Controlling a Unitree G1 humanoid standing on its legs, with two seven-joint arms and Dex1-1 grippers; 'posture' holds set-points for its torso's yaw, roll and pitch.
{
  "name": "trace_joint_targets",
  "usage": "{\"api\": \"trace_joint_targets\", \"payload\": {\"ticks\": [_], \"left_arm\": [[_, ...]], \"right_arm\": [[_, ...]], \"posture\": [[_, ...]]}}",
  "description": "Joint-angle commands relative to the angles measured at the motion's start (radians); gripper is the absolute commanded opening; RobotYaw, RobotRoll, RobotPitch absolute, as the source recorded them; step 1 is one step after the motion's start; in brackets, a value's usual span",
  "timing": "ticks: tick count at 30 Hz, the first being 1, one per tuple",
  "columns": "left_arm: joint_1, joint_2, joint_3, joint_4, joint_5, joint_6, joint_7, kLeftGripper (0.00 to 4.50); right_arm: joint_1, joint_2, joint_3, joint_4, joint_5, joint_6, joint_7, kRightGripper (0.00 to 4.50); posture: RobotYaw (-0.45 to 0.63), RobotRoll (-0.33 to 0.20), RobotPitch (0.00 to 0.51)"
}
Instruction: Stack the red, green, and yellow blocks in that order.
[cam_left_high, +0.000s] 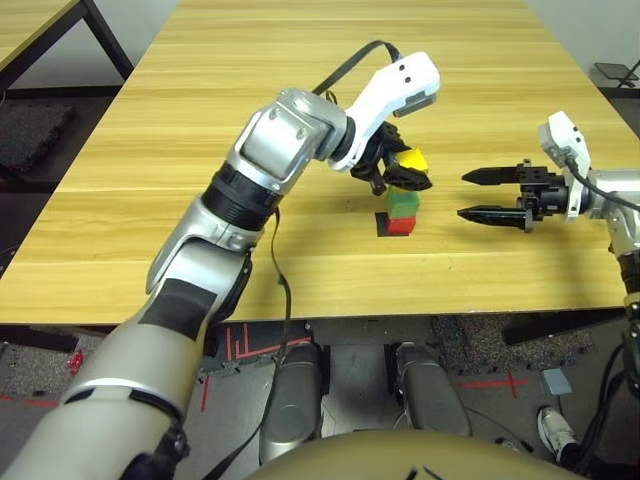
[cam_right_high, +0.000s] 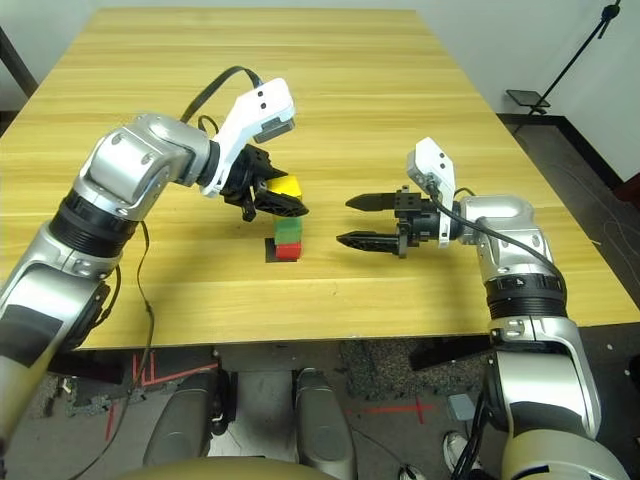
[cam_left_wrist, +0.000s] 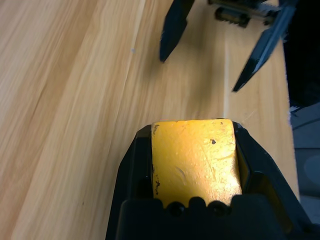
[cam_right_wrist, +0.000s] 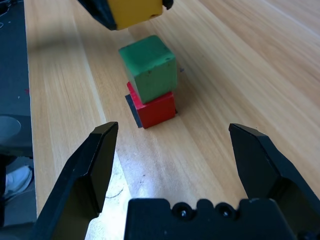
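My left gripper will let go of the yellow block on top of the green block (cam_left_high: 405, 187), above the red one.
The green block (cam_left_high: 404, 203) rests on the red block (cam_left_high: 400, 225), which stands on a flat black patch (cam_left_high: 384, 224) near the middle of the table. My left gripper (cam_left_high: 408, 172) is shut on the yellow block (cam_left_high: 414, 160) and holds it in the air just above the green block, not touching it. The same yellow block (cam_left_wrist: 195, 161) sits clamped between the left fingers (cam_left_wrist: 131, 175). My right gripper (cam_left_high: 479, 195) hovers open to the right of the stack, its tips pointing at it. From the right wrist, the green block (cam_right_wrist: 148, 67) sits slightly askew on the red block (cam_right_wrist: 156, 109).
The wooden table (cam_left_high: 300, 120) stretches wide behind and to both sides of the stack. Its front edge (cam_left_high: 330, 315) runs close below the stack. A second table's corner (cam_left_high: 40, 25) stands at the far left.
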Motion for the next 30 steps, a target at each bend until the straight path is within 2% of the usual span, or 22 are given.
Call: {"api": "trace_joint_targets", "payload": {"ticks": [1,11,22,30], "left_arm": [[0.02,-0.009,-0.025,0.001,0.009,-0.021,0.004,2.02],[0.061,-0.024,-0.039,-0.009,0.029,-0.057,0.019,2.02],[0.055,-0.061,-0.026,0.065,0.051,-0.118,0.046,2.02],[0.062,-0.048,-0.047,0.079,0.08,-0.159,0.027,2.02]], "right_arm": [[0.017,-0.011,-0.01,-0.027,0.017,0.013,-0.009,4.5],[0.018,-0.003,-0.009,-0.032,0.021,0.019,-0.022,4.5],[0.027,-0.002,-0.01,-0.037,0.024,0.024,-0.029,4.5],[0.04,-0.005,-0.012,-0.051,0.036,0.03,-0.043,4.5]], "posture": [[0.08,-0.028,0.104],[0.08,-0.026,0.111],[0.07,-0.024,0.116],[0.06,-0.02,0.119]]}}
